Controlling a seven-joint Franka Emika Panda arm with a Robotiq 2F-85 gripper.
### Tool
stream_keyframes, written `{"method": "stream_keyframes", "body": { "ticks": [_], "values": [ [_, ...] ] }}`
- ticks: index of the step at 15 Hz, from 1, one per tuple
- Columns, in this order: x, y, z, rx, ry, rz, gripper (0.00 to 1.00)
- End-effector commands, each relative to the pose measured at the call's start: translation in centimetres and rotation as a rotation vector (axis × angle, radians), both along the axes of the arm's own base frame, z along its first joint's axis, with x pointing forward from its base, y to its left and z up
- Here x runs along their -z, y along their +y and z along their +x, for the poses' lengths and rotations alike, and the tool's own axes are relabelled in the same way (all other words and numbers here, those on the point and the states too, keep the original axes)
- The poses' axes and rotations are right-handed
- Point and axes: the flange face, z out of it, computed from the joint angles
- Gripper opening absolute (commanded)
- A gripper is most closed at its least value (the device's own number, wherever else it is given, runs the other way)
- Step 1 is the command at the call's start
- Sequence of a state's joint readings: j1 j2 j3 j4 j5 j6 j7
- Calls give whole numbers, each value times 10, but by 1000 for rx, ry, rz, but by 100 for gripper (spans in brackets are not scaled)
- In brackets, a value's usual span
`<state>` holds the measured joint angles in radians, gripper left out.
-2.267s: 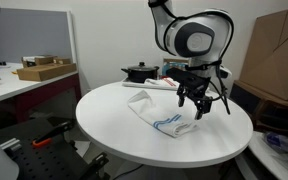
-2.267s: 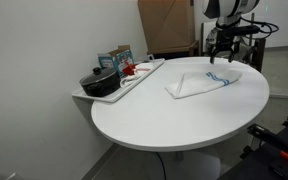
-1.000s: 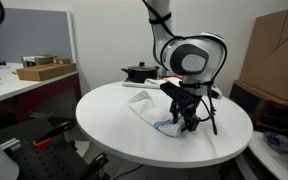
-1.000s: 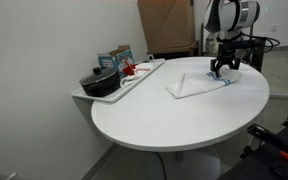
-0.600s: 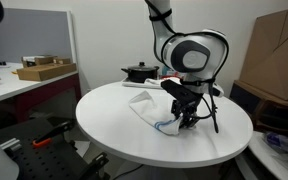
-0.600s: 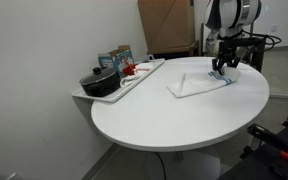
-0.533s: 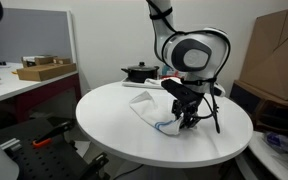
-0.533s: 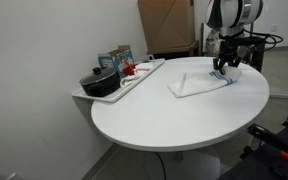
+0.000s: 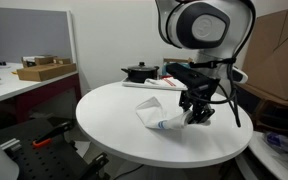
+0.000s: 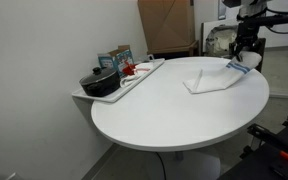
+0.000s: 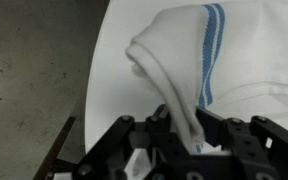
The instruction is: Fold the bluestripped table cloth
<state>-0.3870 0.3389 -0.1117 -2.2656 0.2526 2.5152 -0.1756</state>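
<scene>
I need to release the bunched cloth fold, now lifted off the tabletop, on the bare white tabletop [image 9: 130, 98] in front of the black pot.
The bluestripped table cloth [image 9: 159, 115] is a small white cloth with blue stripes on the round white table [image 9: 114, 135]. One end of it is lifted off the tabletop and hangs from my gripper [image 9: 195, 115], which is shut on it. In an exterior view the cloth [image 10: 212, 79] rises toward the gripper [image 10: 242, 59] near the table's far edge. The wrist view shows the cloth [image 11: 184, 70] draped down from between the fingers [image 11: 214, 135], its blue stripe facing the camera, with the gripper [image 11: 187, 138] pinching a fold of it.
A tray [image 10: 134, 80] at the table's rim carries a black pot [image 10: 99, 81] and a white towel with red stripes. Cardboard boxes [image 10: 166, 25] stand behind the table. A side desk [image 9: 24, 82] with a box stands beyond it, and dark floor [image 11: 34, 70] lies past the edge.
The jaws have shut on the cloth's end. The gripper has risen and moved toward the table's edge, lifting and dragging the cloth with it.
</scene>
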Motion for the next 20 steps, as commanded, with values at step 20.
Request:
{"method": "stream_keyframes", "body": {
  "ticks": [20],
  "values": [
    [-46,243,109,-449,25,10,8]
  ]
}}
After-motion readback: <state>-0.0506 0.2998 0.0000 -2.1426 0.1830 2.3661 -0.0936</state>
